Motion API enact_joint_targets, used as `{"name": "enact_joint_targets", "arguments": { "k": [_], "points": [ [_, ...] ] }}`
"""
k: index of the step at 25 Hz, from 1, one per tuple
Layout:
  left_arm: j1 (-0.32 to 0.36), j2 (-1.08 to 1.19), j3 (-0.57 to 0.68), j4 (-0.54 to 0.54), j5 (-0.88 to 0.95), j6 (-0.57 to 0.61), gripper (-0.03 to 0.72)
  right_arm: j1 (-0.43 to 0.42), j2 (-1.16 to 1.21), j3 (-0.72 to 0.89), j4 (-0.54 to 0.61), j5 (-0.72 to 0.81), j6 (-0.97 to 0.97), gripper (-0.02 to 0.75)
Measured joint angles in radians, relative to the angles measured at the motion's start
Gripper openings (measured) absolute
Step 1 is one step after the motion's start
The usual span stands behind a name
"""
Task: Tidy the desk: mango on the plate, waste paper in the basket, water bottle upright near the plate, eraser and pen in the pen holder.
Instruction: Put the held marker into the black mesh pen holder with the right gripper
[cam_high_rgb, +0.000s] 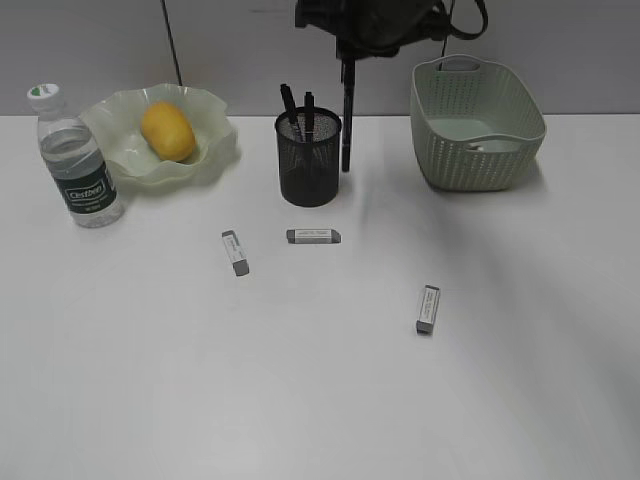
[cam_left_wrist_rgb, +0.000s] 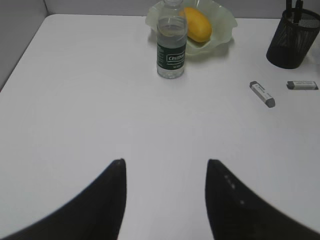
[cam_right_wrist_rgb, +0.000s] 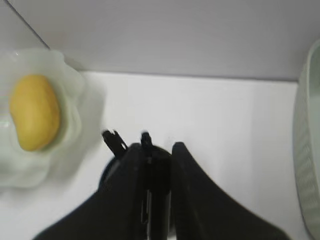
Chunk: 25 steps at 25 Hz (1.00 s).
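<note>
Next, my right gripper releases the black pen so that it goes in between the other pens in the black mesh pen holder (cam_high_rgb: 299, 130) (cam_right_wrist_rgb: 134, 167).
My right gripper (cam_high_rgb: 346, 52) (cam_right_wrist_rgb: 156, 147) is shut on a black pen (cam_high_rgb: 346, 120) (cam_right_wrist_rgb: 157, 175) that hangs upright at the right rim of the black mesh pen holder (cam_high_rgb: 308, 158). The holder has other pens in it. Three erasers (cam_high_rgb: 235, 252) (cam_high_rgb: 313, 236) (cam_high_rgb: 427, 308) lie on the white desk (cam_high_rgb: 300, 400). The mango (cam_high_rgb: 167, 130) (cam_left_wrist_rgb: 196, 24) (cam_right_wrist_rgb: 34, 112) rests in the wavy green plate (cam_high_rgb: 215, 120). The water bottle (cam_high_rgb: 75, 160) (cam_left_wrist_rgb: 171, 47) stands upright beside the plate. Waste paper (cam_high_rgb: 490, 145) lies in the basket (cam_high_rgb: 475, 150). My left gripper (cam_left_wrist_rgb: 165, 162) is open over bare desk.
A grey wall runs along the back of the desk. In the left wrist view two erasers (cam_left_wrist_rgb: 262, 93) (cam_left_wrist_rgb: 302, 85) lie to the right, near the pen holder (cam_left_wrist_rgb: 292, 37). The basket's rim (cam_right_wrist_rgb: 307, 150) shows at the right of the right wrist view.
</note>
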Motion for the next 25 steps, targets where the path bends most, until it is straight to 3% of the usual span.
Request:
{"name": "enact_joint_targets", "arguments": {
  "k": [6,13,25],
  "points": [
    [0.000,0.000,0.000,0.000,0.000,0.000,0.390,0.000,0.017,0.000,-0.109,-0.269,0.000,0.141],
    [0.000,0.000,0.000,0.000,0.000,0.000,0.386,0.000,0.069,0.000,-0.228,-0.468,0.000,0.141],
    [0.000,0.000,0.000,0.000,0.000,0.000,0.384,0.000,0.183,0.001,-0.268,-0.528,-0.001,0.143]
  ]
}}
